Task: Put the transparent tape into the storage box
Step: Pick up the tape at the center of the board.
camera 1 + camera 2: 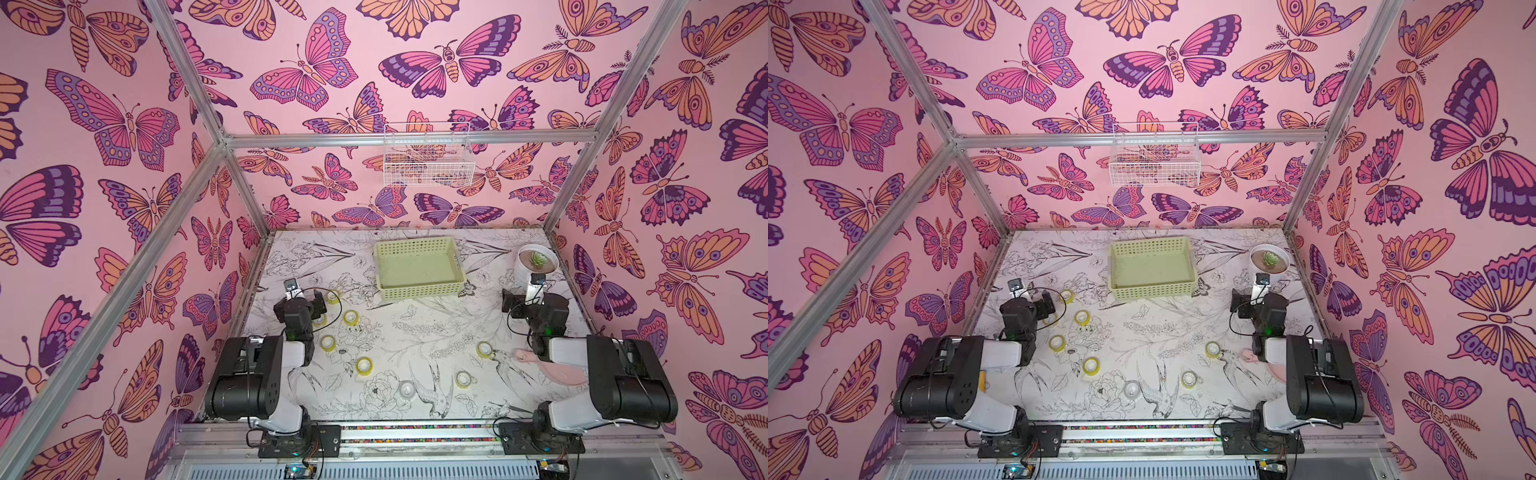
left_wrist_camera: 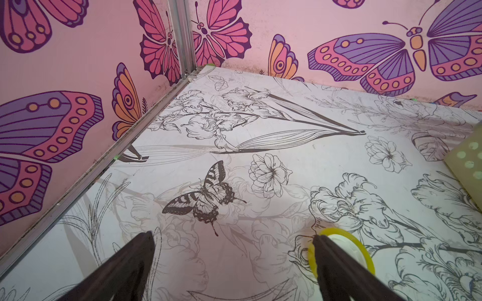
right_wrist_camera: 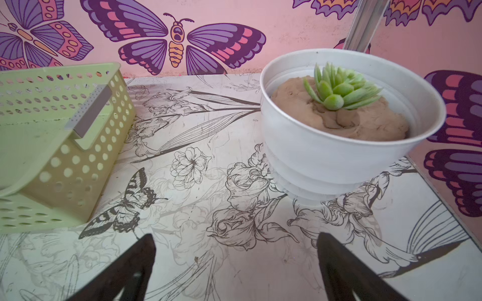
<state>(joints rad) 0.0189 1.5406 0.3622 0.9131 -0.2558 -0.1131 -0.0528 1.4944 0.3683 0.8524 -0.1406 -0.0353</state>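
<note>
The yellowish tape roll sits beside the pink dish. Next, I should close my right gripper on it, on the roll's side [image 1: 478, 349] farthest from the dish.
The storage box [image 1: 419, 268] [image 1: 1152, 268] is a shallow pale yellow-green perforated basket at the back middle of the table, with nothing in it. Several yellowish tape rolls lie on the table, among them one [image 1: 351, 317] near my left arm and one [image 1: 484, 349] near my right arm. A paler, clear roll [image 1: 406, 389] lies near the front. My left gripper [image 2: 232, 235] is open over bare table, and a yellow roll [image 2: 347, 245] sits just outside one finger. My right gripper [image 3: 234, 237] is open and holds nothing, with the box [image 3: 65, 156] to one side of it.
A white pot with a succulent [image 1: 537, 259] [image 3: 347, 125] stands at the back right, close to my right gripper. A pink object with a handle [image 1: 557, 372] lies partly under my right arm. A white wire basket [image 1: 428, 156] hangs on the back wall. Walls enclose the table.
</note>
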